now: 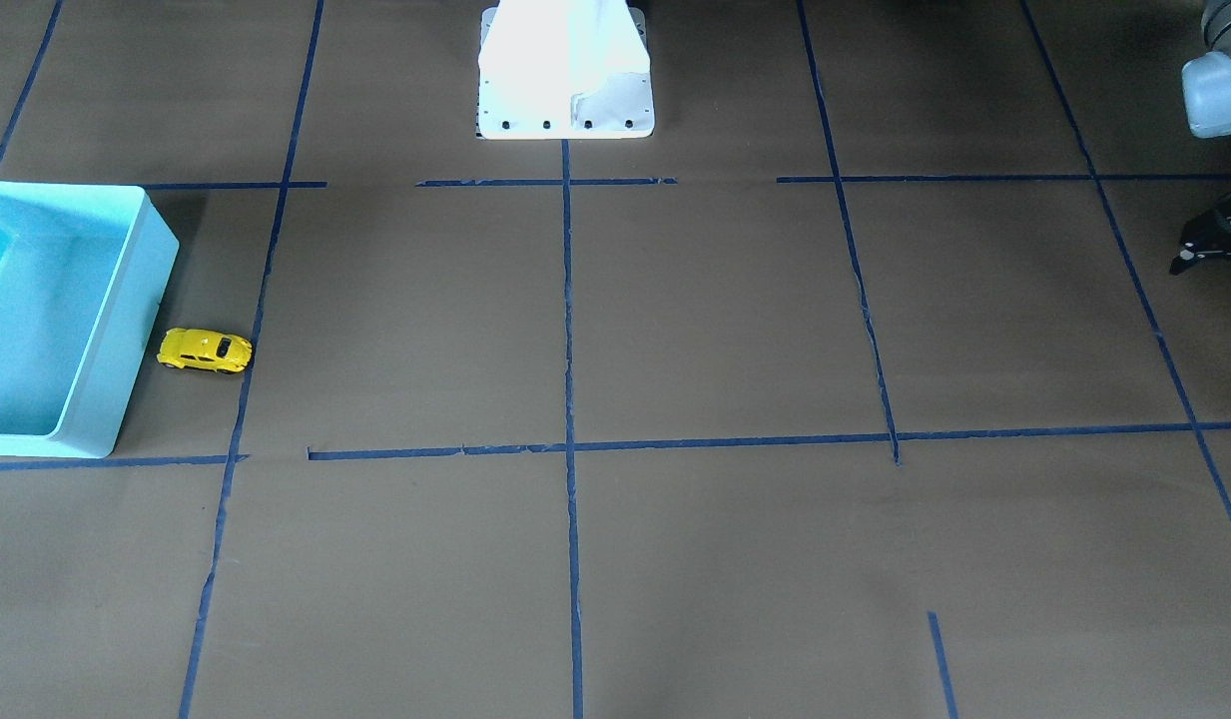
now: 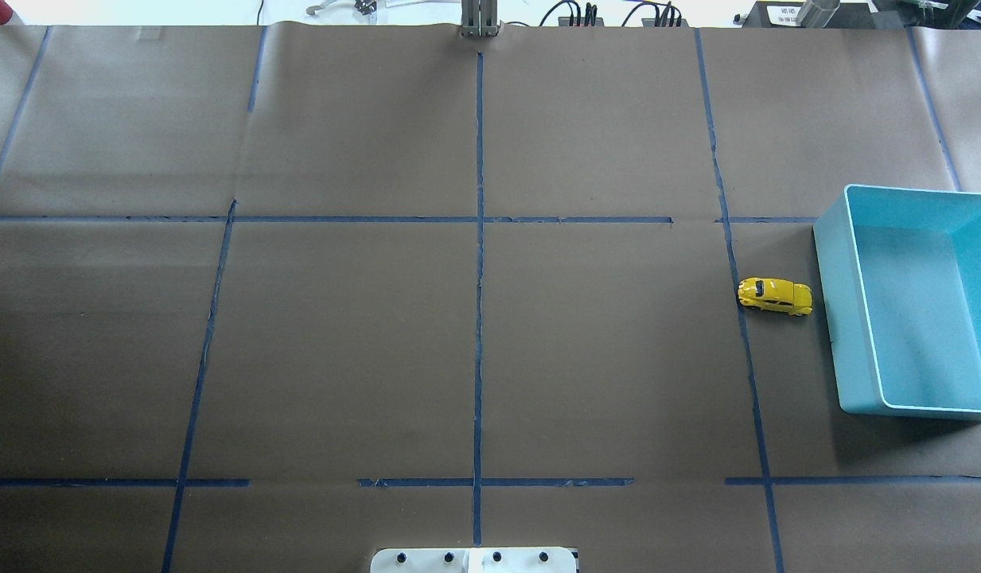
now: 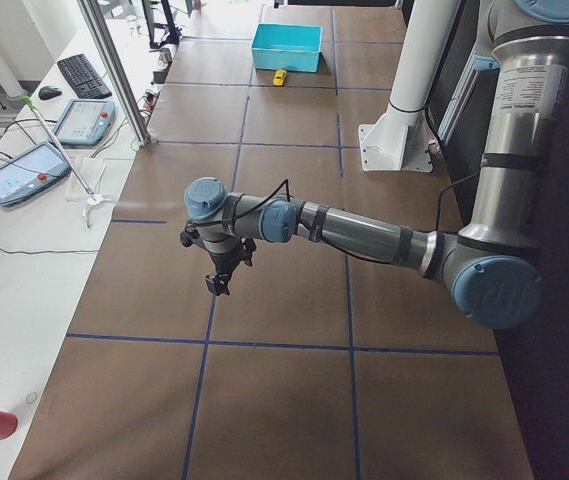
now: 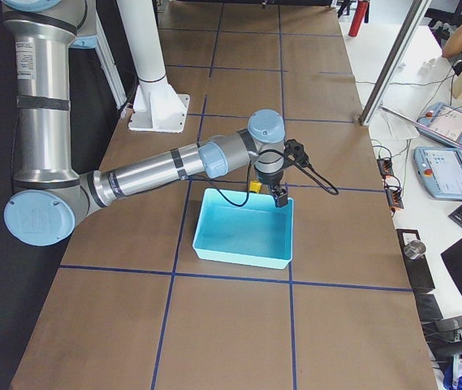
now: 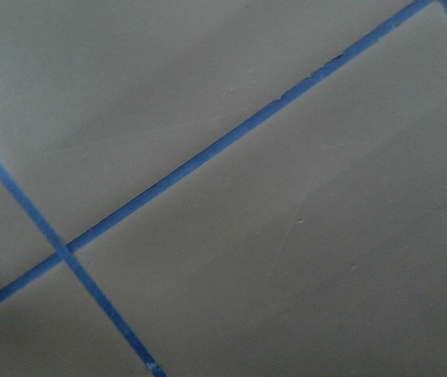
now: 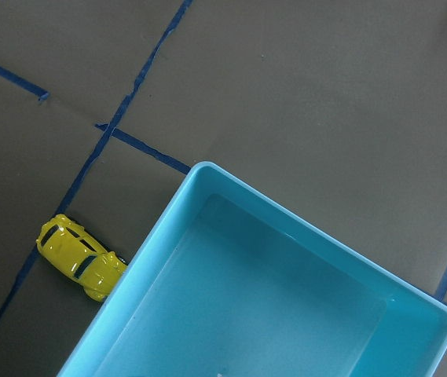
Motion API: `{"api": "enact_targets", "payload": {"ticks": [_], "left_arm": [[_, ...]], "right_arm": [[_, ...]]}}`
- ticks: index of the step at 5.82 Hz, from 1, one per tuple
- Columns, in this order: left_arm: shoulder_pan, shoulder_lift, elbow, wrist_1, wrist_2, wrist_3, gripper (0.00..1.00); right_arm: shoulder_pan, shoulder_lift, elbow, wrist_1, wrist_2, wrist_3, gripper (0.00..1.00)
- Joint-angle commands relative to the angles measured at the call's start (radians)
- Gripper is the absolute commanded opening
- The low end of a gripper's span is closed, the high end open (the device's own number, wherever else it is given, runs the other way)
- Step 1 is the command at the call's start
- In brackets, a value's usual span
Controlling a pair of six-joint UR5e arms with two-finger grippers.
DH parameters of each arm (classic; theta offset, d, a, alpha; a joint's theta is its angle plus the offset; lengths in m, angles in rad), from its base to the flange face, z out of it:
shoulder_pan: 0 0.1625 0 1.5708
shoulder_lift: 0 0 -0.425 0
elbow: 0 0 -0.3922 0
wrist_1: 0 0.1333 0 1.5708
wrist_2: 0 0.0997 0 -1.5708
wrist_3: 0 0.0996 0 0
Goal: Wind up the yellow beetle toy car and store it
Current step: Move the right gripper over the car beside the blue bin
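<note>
The robot's right gripper should next move to the yellow beetle toy car next to the light blue bin and close on the car's middle (image 1: 200,348) (image 6: 69,251), across its sides.
The yellow beetle toy car (image 1: 205,351) stands on its wheels on the brown table, just beside the long wall of the light blue bin (image 1: 126,330). The car also shows in the overhead view (image 2: 775,296) and the right wrist view (image 6: 80,258). The bin (image 2: 831,263) holds nothing that I can see. My right gripper (image 4: 279,195) hangs above the bin's edge near the car; I cannot tell whether it is open or shut. My left gripper (image 3: 220,280) hovers over bare table far from the car, only partly in the front view (image 1: 1202,248); its state is unclear.
The white robot pedestal (image 2: 474,559) stands at the table's robot side. Blue tape lines grid the brown paper (image 5: 207,149). A side bench with tablets (image 3: 24,170) and a metal post (image 3: 114,70) runs along the operators' side.
</note>
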Motion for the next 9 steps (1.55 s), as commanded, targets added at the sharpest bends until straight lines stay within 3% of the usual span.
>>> {"api": "enact_targets", "payload": {"ticks": [1, 3, 5, 6, 7, 8, 9], "left_arm": [[-0.139, 0.038, 0.010, 0.009, -0.022, -0.080, 1.00], [-0.265, 0.084, 0.014, -0.023, -0.011, -0.202, 0.99], [-0.269, 0.081, 0.068, -0.101, 0.056, -0.287, 1.00], [-0.269, 0.078, 0.135, -0.182, 0.059, -0.291, 1.00], [-0.267, 0.074, 0.151, -0.184, 0.059, -0.306, 1.00], [-0.267, 0.069, 0.140, -0.187, 0.059, -0.444, 1.00], [-0.266, 0.069, 0.140, -0.192, 0.059, -0.447, 1.00]], "right_arm": [[-0.171, 0.081, 0.010, -0.003, -0.155, 0.002, 1.00], [-0.243, 0.075, 0.030, -0.007, -0.197, -0.014, 1.00], [-0.309, 0.068, 0.022, -0.009, -0.202, -0.015, 1.00], [-0.352, 0.063, 0.021, -0.001, -0.198, -0.021, 1.00], [-0.423, 0.072, 0.025, -0.001, -0.202, -0.059, 1.00], [-0.488, 0.074, 0.024, -0.001, -0.234, -0.129, 1.00], [-0.533, 0.081, 0.022, -0.001, -0.307, -0.186, 1.00]]}}
